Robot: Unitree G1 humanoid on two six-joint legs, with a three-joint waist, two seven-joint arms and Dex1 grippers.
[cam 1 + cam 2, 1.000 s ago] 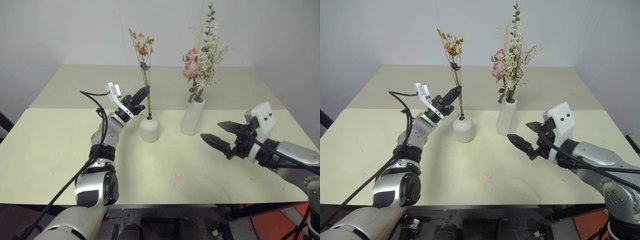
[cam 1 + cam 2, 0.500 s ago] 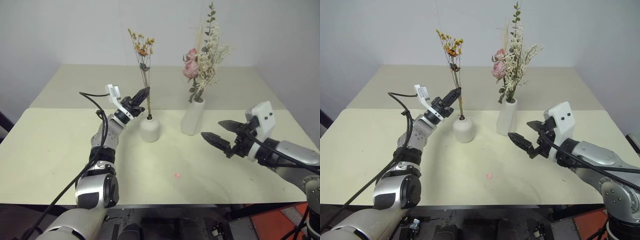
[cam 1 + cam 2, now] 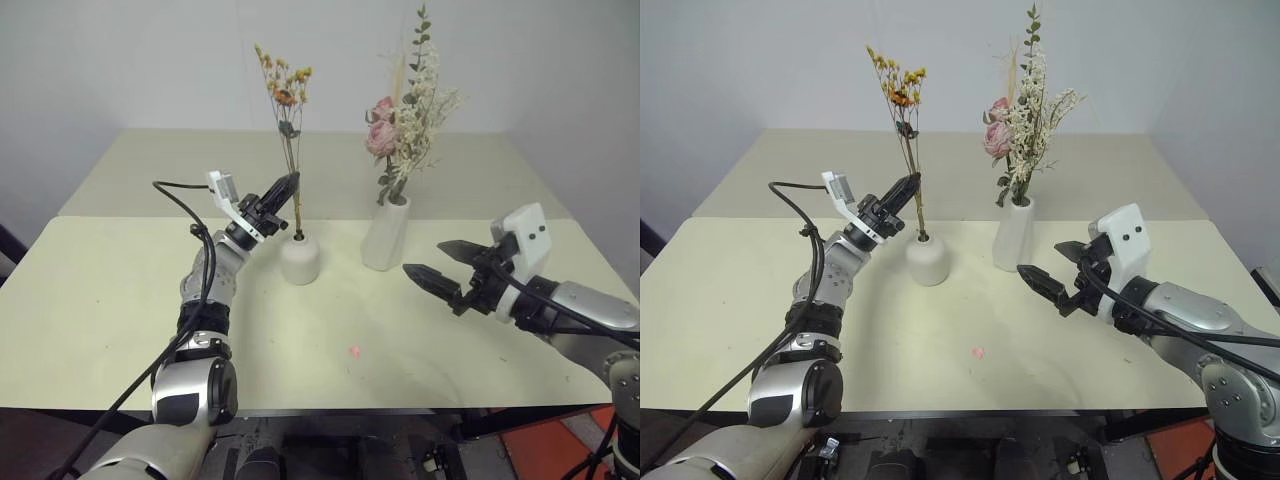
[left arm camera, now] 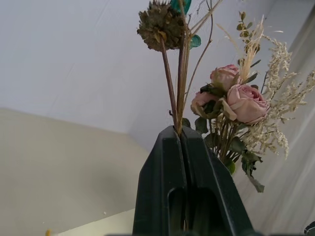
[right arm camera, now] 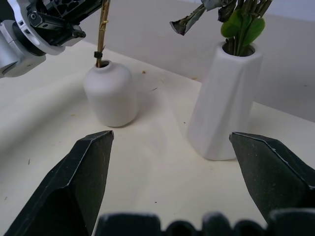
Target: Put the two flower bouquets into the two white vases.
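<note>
My left gripper is to release the orange-yellow dried flowers deep in the hole of the short, squat white pot (image 3: pixel 299 238). The flowers' stem now stands in that hole.
The thin sprig of orange-yellow dried flowers (image 3: pixel 285 95) stands with its stem in the hole of the short, squat white pot (image 3: pixel 300 258). My left gripper (image 3: pixel 291 184) is shut on that stem a little above the pot; the left wrist view shows the stems (image 4: pixel 178 98) pinched between its fingers (image 4: pixel 162 167). The bushy bunch of pink roses (image 3: pixel 400 125) sits in the tall slim white vase (image 3: pixel 385 235). My right gripper (image 3: pixel 422 257) hovers open and empty to the right of the tall vase (image 5: pixel 226 103), pointing toward both vases.
The cream table (image 3: pixel 110 300) carries the two vases near its middle, with bare surface in front of them. A small pink speck (image 3: pixel 354 351) lies on the table near the front. A white wall stands behind the table.
My left wrist has turned a little, and the sprig now leans slightly more to the left with its top a bit higher. The right arm has kept still.
</note>
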